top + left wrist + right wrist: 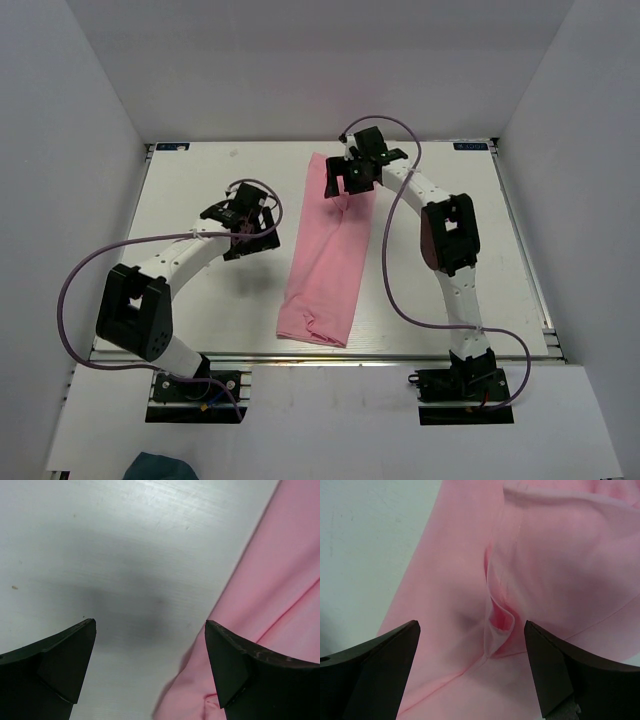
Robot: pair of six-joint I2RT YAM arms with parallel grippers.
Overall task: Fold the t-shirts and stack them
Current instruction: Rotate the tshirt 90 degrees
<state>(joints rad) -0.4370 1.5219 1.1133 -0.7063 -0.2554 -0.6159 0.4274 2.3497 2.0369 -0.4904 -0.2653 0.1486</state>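
Observation:
Next, my left gripper grips the near corner [282, 331] of the light pink t-shirt on its own side, to fold the near end away.
One light pink t-shirt [330, 255] lies folded into a long narrow strip down the middle of the white table [200, 185], running from the far edge towards the near edge. My right gripper [352, 178] hovers open over the strip's far end, where the fabric [470, 580] forms a small raised fold [499, 617] between the jaws. My left gripper [252, 225] is open and empty just left of the strip's middle; the pink edge [270, 595] runs along its right finger [235, 665]. No other t-shirt shows.
A small dark teal cloth [160, 466] lies off the table at the bottom left. White walls enclose the table on the left, right and far sides. Purple cables loop from both arms over the table.

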